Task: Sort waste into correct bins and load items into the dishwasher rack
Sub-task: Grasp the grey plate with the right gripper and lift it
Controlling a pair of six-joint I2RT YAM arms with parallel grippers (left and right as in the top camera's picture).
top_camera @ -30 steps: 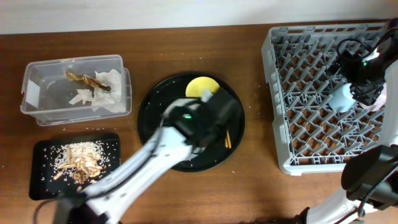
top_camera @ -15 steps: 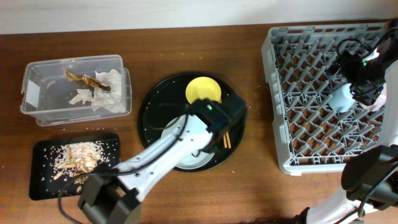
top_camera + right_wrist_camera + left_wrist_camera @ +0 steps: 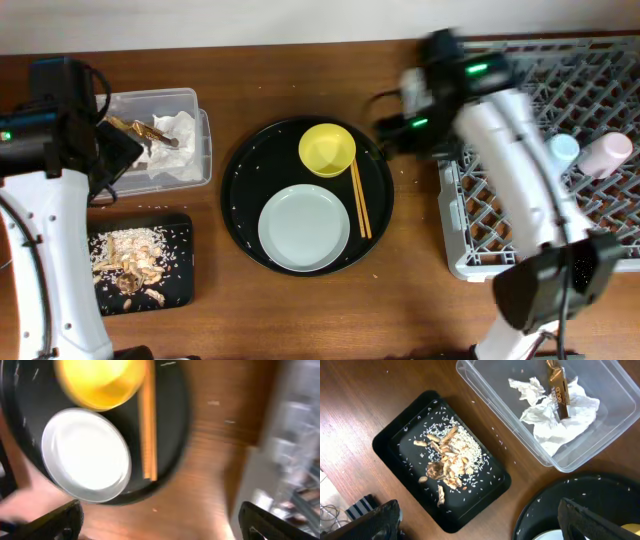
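Note:
The robot's right gripper will next go to the grey plate and close on the plate's rim [image 3: 346,213] [image 3: 125,444] beside the wooden chopsticks.
The grey plate [image 3: 304,227], yellow bowl [image 3: 327,149] and wooden chopsticks [image 3: 359,200] lie on the round black tray [image 3: 245,170]. The light-blue cup [image 3: 563,150] and pink cup [image 3: 607,153] stand in the dishwasher rack [image 3: 520,215]. White napkins [image 3: 555,427] and a brownish wrapper [image 3: 558,391] are in the clear tub [image 3: 490,380]. Food scraps [image 3: 447,460] lie in the shallow black tray [image 3: 390,442]. My left gripper [image 3: 480,530] hangs open and empty above the table between both bins. My right gripper [image 3: 160,527] is open and empty between the round tray and the rack; its view is blurred.
Crumbs are scattered on the round black tray [image 3: 570,510] and on the wood around the bins. The rack's left wall [image 3: 440,140] stands close beside my right arm. A white wall edge runs along the table's far side.
My left arm has swung from over the round tray back to the left, above the bins. My right arm has left the light-blue cup and moved left past the rack's edge.

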